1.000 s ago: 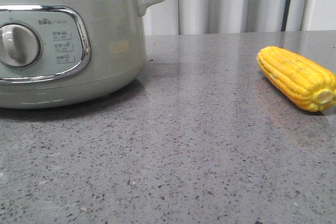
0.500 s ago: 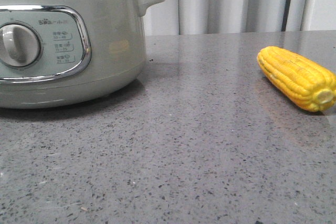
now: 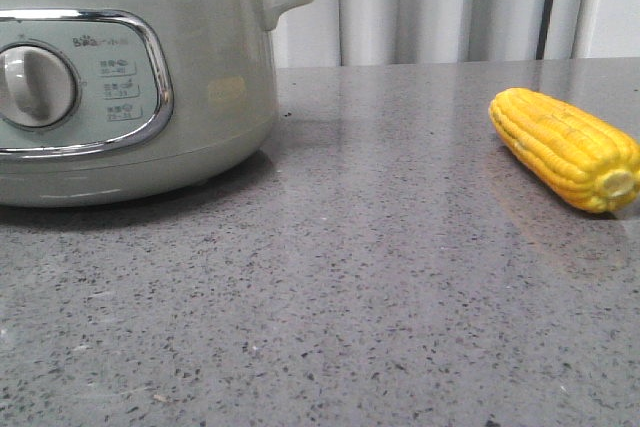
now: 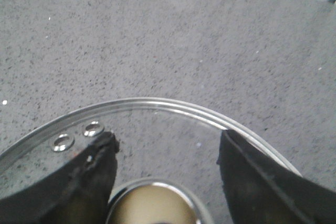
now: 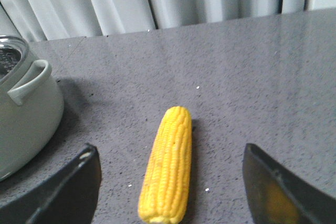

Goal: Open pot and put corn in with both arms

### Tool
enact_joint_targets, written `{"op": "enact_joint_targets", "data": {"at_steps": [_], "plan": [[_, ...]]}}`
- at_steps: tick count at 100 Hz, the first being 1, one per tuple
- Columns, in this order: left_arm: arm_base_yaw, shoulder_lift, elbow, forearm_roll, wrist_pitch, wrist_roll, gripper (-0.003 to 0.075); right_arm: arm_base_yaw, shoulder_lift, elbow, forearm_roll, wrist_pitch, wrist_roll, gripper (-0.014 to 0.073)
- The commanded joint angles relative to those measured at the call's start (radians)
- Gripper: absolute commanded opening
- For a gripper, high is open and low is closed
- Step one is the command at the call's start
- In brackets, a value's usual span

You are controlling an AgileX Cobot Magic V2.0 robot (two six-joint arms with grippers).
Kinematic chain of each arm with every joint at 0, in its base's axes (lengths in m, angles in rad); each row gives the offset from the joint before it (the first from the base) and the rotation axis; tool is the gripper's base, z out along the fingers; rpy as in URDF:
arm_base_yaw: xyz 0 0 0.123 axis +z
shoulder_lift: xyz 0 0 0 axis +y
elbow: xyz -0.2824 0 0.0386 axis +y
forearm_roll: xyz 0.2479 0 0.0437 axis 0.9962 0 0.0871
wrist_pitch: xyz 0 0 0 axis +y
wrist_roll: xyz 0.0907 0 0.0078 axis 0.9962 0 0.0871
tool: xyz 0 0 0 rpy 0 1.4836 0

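The fingers of my right gripper should next go down to the middle of the yellow corn (image 3: 562,145) (image 5: 170,163) and close there, one on each long side.
The pale grey-green pot (image 3: 200,77) stands at the left of the table with no lid on its steel rim; its handle and side also show in the right wrist view (image 5: 26,114). The yellow corn (image 3: 565,147) lies on the table at the right. My right gripper (image 5: 169,153) is open and hovers over the corn (image 5: 167,166), one finger to each side, not touching it. My left gripper (image 4: 167,137) is open, one finger to each side of the chrome knob (image 4: 152,203) of a glass lid (image 4: 173,106) that lies on the table beside the pot. Neither gripper shows in the front view.
The grey speckled table (image 3: 380,277) runs between the pot and the corn. White curtains (image 3: 430,2) hang behind the table's far edge. Two small steam holes (image 4: 76,136) sit in the lid near my left finger.
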Motion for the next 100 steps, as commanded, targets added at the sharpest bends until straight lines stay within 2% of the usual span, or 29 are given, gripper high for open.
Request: {"op": "enact_joint_targets", "data": {"at_steps": [1, 18, 37, 51, 66, 90, 100], "plan": [[-0.019, -0.065, -0.041, -0.027, -0.091, -0.004, 0.0403, -0.005, 0.027, -0.042, 0.040, -0.065, -0.007, 0.0491], [-0.044, -0.232, -0.068, -0.039, -0.090, -0.004, 0.0358, 0.045, 0.103, -0.133, 0.047, 0.010, -0.007, 0.0491], [-0.130, -0.459, -0.083, -0.039, -0.078, -0.004, 0.0198, 0.123, 0.303, -0.329, 0.038, 0.189, -0.007, 0.0491], [-0.198, -0.620, -0.083, -0.039, 0.016, -0.004, 0.0113, 0.132, 0.494, -0.454, -0.018, 0.349, -0.007, 0.0491], [-0.238, -0.759, -0.083, -0.086, 0.101, -0.004, 0.0092, 0.132, 0.663, -0.502, -0.086, 0.388, -0.007, 0.0491], [-0.244, -0.875, -0.083, -0.121, 0.110, -0.004, 0.0092, 0.132, 0.857, -0.502, -0.094, 0.332, -0.007, 0.0487], [-0.244, -0.877, -0.083, -0.121, 0.122, -0.004, 0.0092, 0.132, 0.913, -0.502, -0.094, 0.325, -0.007, 0.0409]]}}
